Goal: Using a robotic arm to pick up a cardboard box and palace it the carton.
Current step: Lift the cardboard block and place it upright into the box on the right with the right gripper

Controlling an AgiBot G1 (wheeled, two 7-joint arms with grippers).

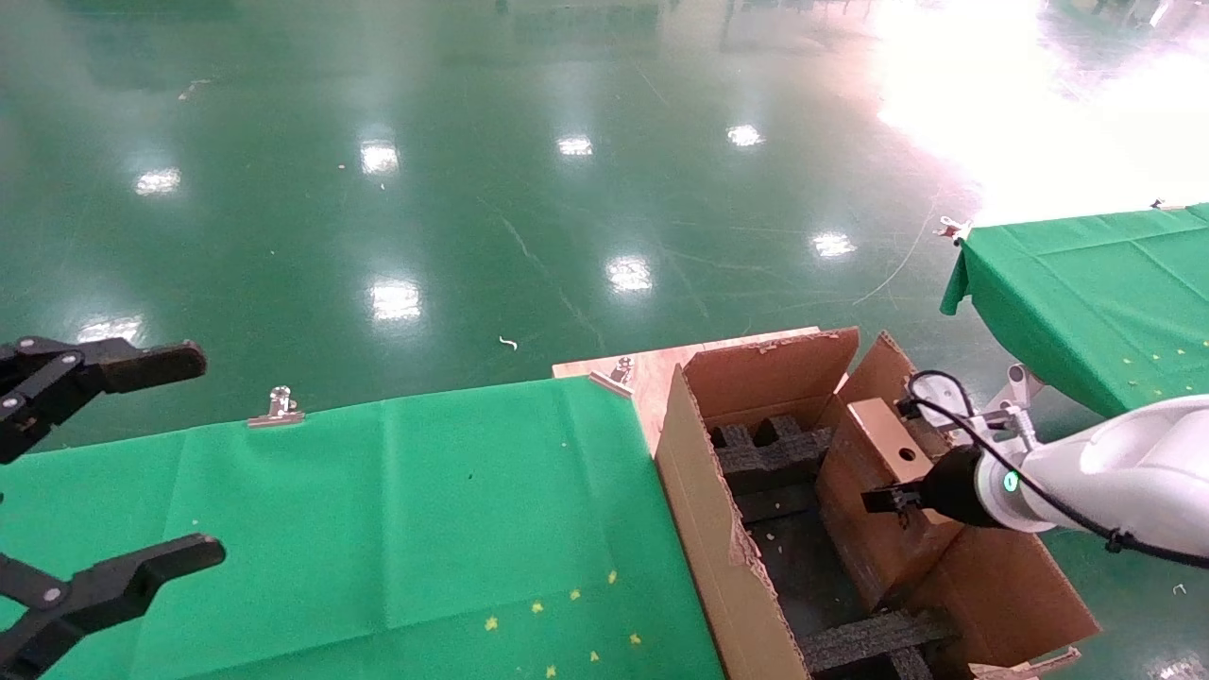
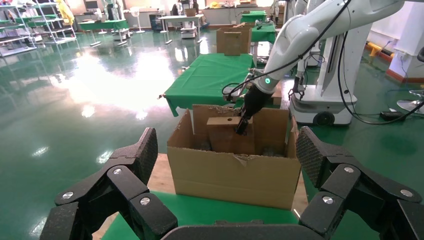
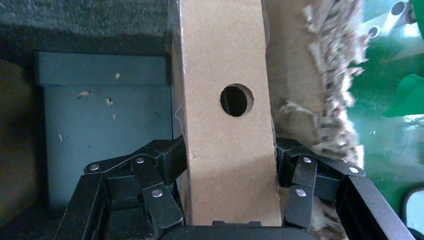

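Note:
Next, my right gripper releases the cardboard box between the black foam inserts, against the carton's side [image 1: 868,550] [image 3: 197,129] nearest the arm.
The large brown carton [image 1: 704,510] stands at the right end of my green table, its flaps up. Inside it the small cardboard box [image 1: 874,472] stands on edge, a round hole in its top face. The white robotic arm [image 1: 1115,472] reaches in from the right, and my right gripper [image 1: 888,498] is shut on the box's upper end. In the right wrist view the cardboard box [image 3: 225,140] fills the gap between the black fingers [image 3: 165,155] of the right gripper [image 3: 227,155]. My left gripper [image 1: 212,453] hangs open over the table's left end, far from the carton [image 2: 235,175].
Black foam inserts [image 1: 770,453] line the carton floor. A green cloth [image 1: 378,529] covers my table, held by a metal clip [image 1: 276,408] at its far edge. A bare wooden board [image 1: 642,378] shows beside the carton. A second green table [image 1: 1096,293] stands at the right.

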